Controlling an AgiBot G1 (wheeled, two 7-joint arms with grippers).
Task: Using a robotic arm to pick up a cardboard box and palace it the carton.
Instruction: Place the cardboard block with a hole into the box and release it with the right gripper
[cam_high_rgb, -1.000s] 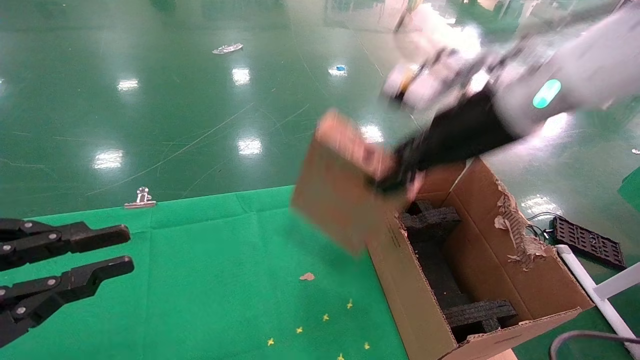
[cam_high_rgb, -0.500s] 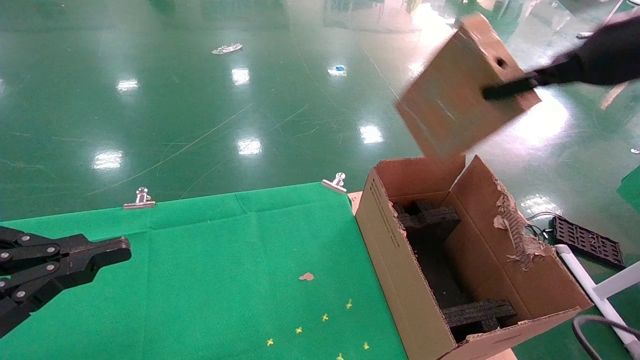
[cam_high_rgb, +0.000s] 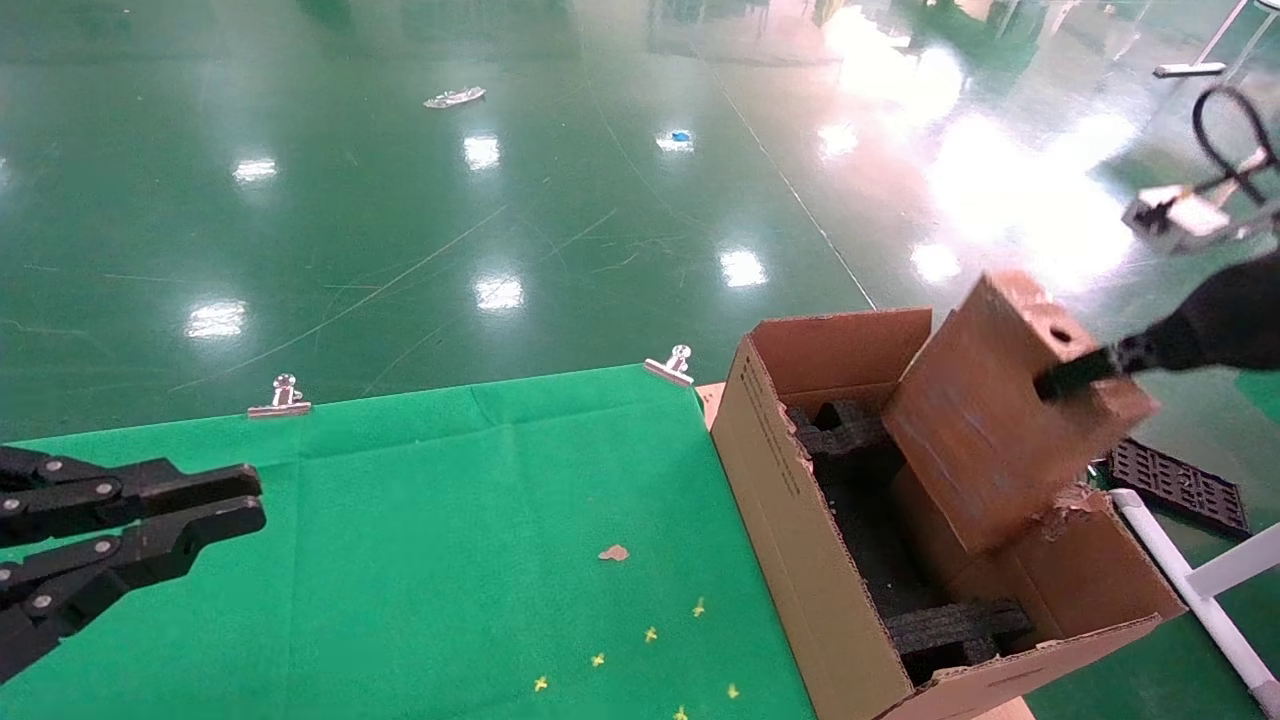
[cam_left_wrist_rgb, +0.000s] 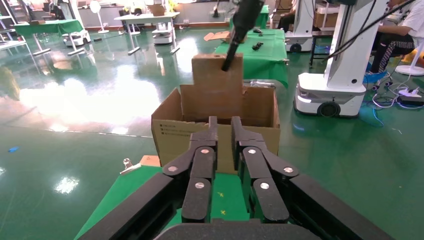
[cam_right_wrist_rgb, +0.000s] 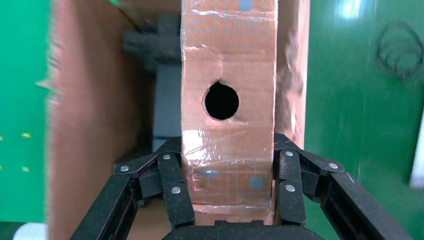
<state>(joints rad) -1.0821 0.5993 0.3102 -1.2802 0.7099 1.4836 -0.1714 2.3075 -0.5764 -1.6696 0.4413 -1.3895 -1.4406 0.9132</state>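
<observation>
Next, I let go of the cardboard box with my right gripper between the black foam inserts, along the carton's side (cam_high_rgb: 936, 539) that is opposite the cloth.
My right gripper (cam_high_rgb: 1050, 385) is shut on the small brown cardboard box (cam_high_rgb: 990, 430), whose top face has a round hole. It holds the box tilted, with the lower end dipping into the right side of the large open carton (cam_high_rgb: 790, 520). In the right wrist view the fingers (cam_right_wrist_rgb: 172, 175) clamp the taped box (cam_right_wrist_rgb: 227, 65) on both sides, with the carton wall (cam_right_wrist_rgb: 85, 120) beside it. Black foam inserts (cam_high_rgb: 950, 625) lie inside the carton. My left gripper (cam_high_rgb: 255, 500) hovers over the green cloth at the left, empty, with only a narrow slit between the fingertips. Its wrist view shows the box (cam_left_wrist_rgb: 212, 95) above the carton (cam_left_wrist_rgb: 170, 135).
A green cloth (cam_high_rgb: 450, 540) covers the table, held by metal clips (cam_high_rgb: 283, 397) along its far edge. Small yellow marks and a cardboard scrap (cam_high_rgb: 614, 552) lie on it. A black grid part (cam_high_rgb: 1175, 485) and a white frame (cam_high_rgb: 1200, 590) sit right of the carton.
My right gripper swung the box up and right from over the carton's left wall, then lowered it into the carton's right side. The left gripper's fingers now look closer together.
</observation>
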